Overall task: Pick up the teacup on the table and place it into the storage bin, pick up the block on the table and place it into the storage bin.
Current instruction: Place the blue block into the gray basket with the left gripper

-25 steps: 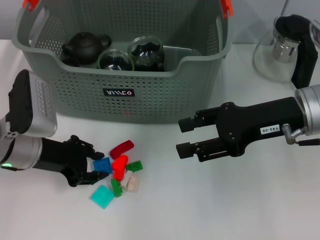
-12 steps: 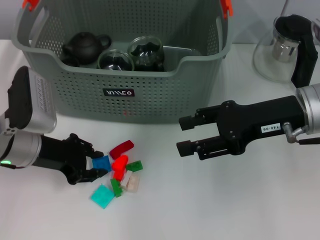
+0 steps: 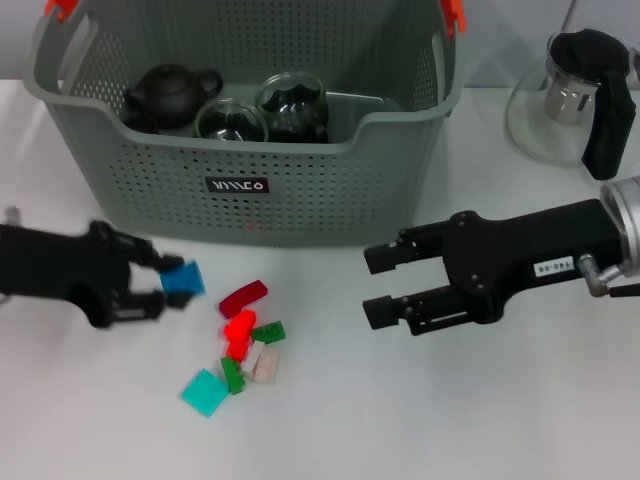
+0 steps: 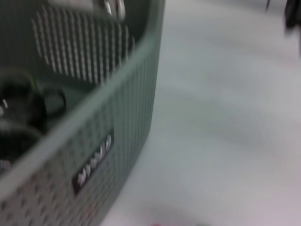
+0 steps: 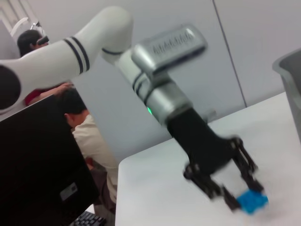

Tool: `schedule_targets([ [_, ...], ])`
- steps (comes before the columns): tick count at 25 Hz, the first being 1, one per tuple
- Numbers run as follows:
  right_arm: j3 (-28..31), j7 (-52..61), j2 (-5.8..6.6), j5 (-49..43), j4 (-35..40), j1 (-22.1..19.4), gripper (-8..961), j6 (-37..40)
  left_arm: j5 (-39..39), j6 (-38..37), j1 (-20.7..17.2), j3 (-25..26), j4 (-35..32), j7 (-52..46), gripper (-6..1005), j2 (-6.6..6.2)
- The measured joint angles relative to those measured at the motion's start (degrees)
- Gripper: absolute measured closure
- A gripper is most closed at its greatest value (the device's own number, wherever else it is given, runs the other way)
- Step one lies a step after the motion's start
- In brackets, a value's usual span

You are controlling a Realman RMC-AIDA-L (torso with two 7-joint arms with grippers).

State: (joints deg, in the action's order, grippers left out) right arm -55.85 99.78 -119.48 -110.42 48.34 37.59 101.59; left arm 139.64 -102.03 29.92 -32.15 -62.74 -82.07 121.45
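My left gripper is to let go of the blue block, now held in front of the storage bin, in the glass teacup farther from the black teapot (image 3: 294,113) (image 4: 19,101).
My left gripper (image 3: 166,284) hovers left of the block pile and in front of the storage bin (image 3: 300,200), shut on a blue block (image 3: 184,280). The right wrist view shows that gripper (image 5: 243,196) from afar, pinching the blue block (image 5: 252,201) above the table. Loose blocks remain on the table: red (image 3: 243,297), green (image 3: 268,332), white (image 3: 263,363) and teal (image 3: 204,392). Two glass teacups (image 3: 232,121) (image 3: 292,101) sit inside the bin. My right gripper (image 3: 374,287) is open over the table right of the pile, holding nothing. The left wrist view shows the bin's front wall and label (image 4: 92,162).
A black teapot (image 3: 170,92) lies in the bin beside the cups. A glass teapot with a black handle (image 3: 565,100) stands at the back right. In the right wrist view a person and a dark monitor (image 5: 42,160) are beyond the table's edge.
My left gripper closed on the blue block and lifted it out of the pile, mostly straight up. The right gripper drifted a little right and down.
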Motion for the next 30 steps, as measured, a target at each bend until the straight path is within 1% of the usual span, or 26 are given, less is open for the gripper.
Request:
schedule_targets([
  [1,-0.07,-0.22,0.15,-0.11,0.00,-0.08,206,0.33,-1.65,-3.27,0.33,3.40,0.05,0.00,596,-0.80],
  [3,-0.14,-0.81,0.49,-0.17,-0.01,-0.31,206,0.98,-4.75,-9.38,1.00,8.60,0.24,0.00,596,-2.02],
  [6,-0.02,-1.33,1.00,-0.21,-0.06,-0.57,206,1.87,-11.11,-14.66,2.07,13.48,-0.01,-2.20,596,-3.28],
  [8,-0.01,-1.34,1.29,-0.23,-0.08,-0.64,206,2.20,-15.94,-14.93,3.29,14.46,-0.50,-5.81,596,-3.98],
  [9,-0.01,-1.35,1.40,-0.23,-0.09,-0.67,207,2.35,-17.13,-14.85,3.65,14.53,-0.62,-6.78,596,-4.17],
  [10,0.00,-1.35,1.48,-0.23,-0.11,-0.72,207,2.49,-19.43,-14.77,4.82,14.44,-0.93,-8.60,596,-4.64],
  [13,0.09,-1.36,1.56,-0.24,-0.17,-0.77,207,2.82,-21.65,-13.45,7.98,13.93,-2.06,-11.71,596,-5.18],
  [14,0.15,-1.36,1.59,-0.24,-0.19,-0.78,207,2.96,-21.61,-11.50,9.62,13.31,-2.62,-13.13,595,-5.32],
  [16,0.20,-1.36,1.62,-0.24,-0.38,-0.83,207,2.99,-21.18,-6.84,11.44,11.31,-2.79,-15.50,595,-5.73],
  [19,0.22,-1.39,1.62,-0.24,-0.70,-1.09,207,2.81,-20.74,3.83,13.22,4.93,-1.42,-19.47,595,-6.79],
  [21,0.22,-1.39,1.62,-0.23,-0.71,-1.23,207,2.62,-19.68,10.93,14.34,0.86,-0.04,-21.34,595,-7.20],
  [25,0.27,-1.10,1.61,-0.03,-0.76,-1.33,205,2.58,-15.62,22.07,16.74,-4.56,3.86,-23.71,595,-7.28],
  [27,0.67,-0.99,1.61,-0.07,-1.04,-1.37,205,2.57,-14.41,25.54,17.47,-6.68,5.64,-24.14,596,-7.19],
  [30,1.25,-1.05,1.62,-0.13,-1.54,-1.44,206,2.57,-13.45,29.99,17.65,-9.99,7.28,-24.20,591,-6.60],
])
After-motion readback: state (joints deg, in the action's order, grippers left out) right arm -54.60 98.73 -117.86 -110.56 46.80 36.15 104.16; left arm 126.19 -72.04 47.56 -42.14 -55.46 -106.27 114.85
